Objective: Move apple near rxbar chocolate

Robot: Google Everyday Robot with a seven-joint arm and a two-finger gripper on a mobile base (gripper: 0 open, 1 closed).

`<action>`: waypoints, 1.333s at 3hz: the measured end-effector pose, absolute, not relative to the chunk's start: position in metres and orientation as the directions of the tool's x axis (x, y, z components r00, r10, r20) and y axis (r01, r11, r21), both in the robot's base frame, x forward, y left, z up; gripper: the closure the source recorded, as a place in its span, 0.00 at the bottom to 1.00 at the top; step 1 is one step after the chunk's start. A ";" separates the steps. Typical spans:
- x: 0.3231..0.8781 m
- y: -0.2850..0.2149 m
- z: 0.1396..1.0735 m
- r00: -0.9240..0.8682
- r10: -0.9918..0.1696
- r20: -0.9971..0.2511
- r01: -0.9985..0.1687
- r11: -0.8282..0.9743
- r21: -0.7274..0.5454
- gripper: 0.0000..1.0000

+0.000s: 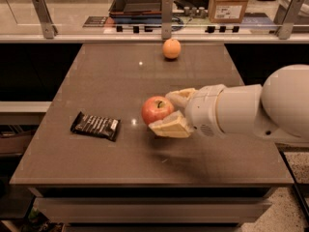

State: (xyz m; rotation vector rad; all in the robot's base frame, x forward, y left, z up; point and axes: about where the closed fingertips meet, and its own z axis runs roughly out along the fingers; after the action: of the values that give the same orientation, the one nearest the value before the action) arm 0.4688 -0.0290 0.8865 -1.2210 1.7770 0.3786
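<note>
My gripper will let the apple go on the brown table, just off the rxbar chocolate's end (145, 127) nearest my arm.
The red apple (156, 110) with yellowish patches and a dark stem is held in my gripper (170, 113), whose pale fingers (171, 126) are shut on it from the right. The apple hangs just above the brown table (116, 71), near its middle. The rxbar chocolate (95, 125), a flat dark wrapper with white lettering, lies on the table to the left of the apple, a short gap away. My white arm reaches in from the right edge.
A plain orange fruit (171, 48) sits at the table's far edge. Behind the table runs a rail with metal posts (166, 16), a dark tray (139, 2) and a cardboard box (229, 4). The table's front edge is well clear of the bar.
</note>
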 end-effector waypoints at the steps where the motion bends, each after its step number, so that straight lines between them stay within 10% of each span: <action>1: 0.465 -0.018 0.876 -0.089 -0.576 -0.813 -0.865 0.450 -0.223 1.00; 4: 0.459 -0.002 0.853 -0.076 -0.644 -0.761 -0.907 0.362 -0.216 1.00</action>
State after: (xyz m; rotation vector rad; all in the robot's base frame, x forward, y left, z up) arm 0.4586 -0.0016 0.8530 -1.3637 1.8016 0.4026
